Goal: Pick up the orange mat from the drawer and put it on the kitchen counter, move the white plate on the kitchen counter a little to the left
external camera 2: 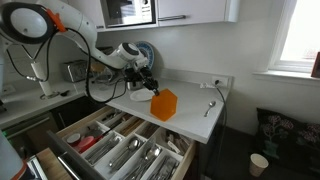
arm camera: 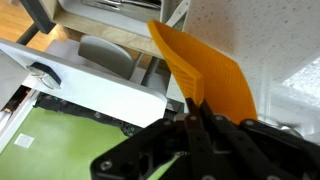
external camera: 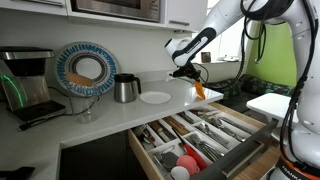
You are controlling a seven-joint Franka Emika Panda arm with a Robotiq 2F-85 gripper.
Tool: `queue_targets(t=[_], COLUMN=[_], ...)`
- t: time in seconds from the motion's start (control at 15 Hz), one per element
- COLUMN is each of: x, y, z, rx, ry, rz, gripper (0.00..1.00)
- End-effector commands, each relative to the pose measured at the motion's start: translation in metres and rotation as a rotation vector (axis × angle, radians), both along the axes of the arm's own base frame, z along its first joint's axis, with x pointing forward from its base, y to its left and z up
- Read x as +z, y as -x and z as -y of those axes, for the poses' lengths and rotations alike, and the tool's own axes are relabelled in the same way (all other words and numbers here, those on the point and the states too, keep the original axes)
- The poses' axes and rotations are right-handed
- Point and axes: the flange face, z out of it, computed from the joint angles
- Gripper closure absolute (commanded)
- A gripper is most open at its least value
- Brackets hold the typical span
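I will release the orange mat from my gripper on the kitchen counter [external camera: 181, 96] next to the white plate, behind the open drawer.
My gripper [external camera 2: 152, 88] is shut on the orange mat [external camera 2: 163, 103], which hangs from the jaws just above the kitchen counter [external camera 2: 195, 112]. The mat also shows in an exterior view [external camera: 199, 90], hanging at the counter's edge, and in the wrist view [arm camera: 205, 72], pinched at its lower edge between the black fingers [arm camera: 190, 112]. The white plate [external camera: 155, 97] lies flat on the counter, beside the mat; in an exterior view [external camera 2: 141, 93] it is partly hidden behind the gripper. The drawer [external camera: 262, 128] stands pulled open below the counter.
A metal kettle [external camera: 125, 88], a coffee machine [external camera: 28, 85] and a round blue-rimmed dish [external camera: 84, 68] stand at the back of the counter. The open drawer [external camera 2: 70, 130] holds cutlery in trays and sticks out in front. A small utensil [external camera 2: 211, 105] lies on the counter near the wall sockets.
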Motion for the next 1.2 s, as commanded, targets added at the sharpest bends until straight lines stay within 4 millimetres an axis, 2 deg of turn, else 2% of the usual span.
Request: queue_targets(t=[0.0, 0.2, 0.47, 0.73, 1.0, 1.07, 1.13], x=[-0.022, -0.033, -0.047, -0.043, -0.035, -0.036, -0.036], y=[-0.036, -0.054, -0.068, -0.081, -0.091, -0.092, -0.093], z=[-0.008, -0.027, -0.057, -0.08, -0.086, -0.086, -0.085], rx=[-0.037, -0.027, -0.031, -0.068, -0.102, -0.102, -0.101], ry=[0.02, -0.045, -0.117, -0.216, -0.246, -0.244, -0.243], rz=[-0.007, -0.014, 0.012, 0.094, 0.155, 0.155, 0.155], gripper=[0.99, 0.99, 0.99, 0.99, 0.99, 0.7, 0.68])
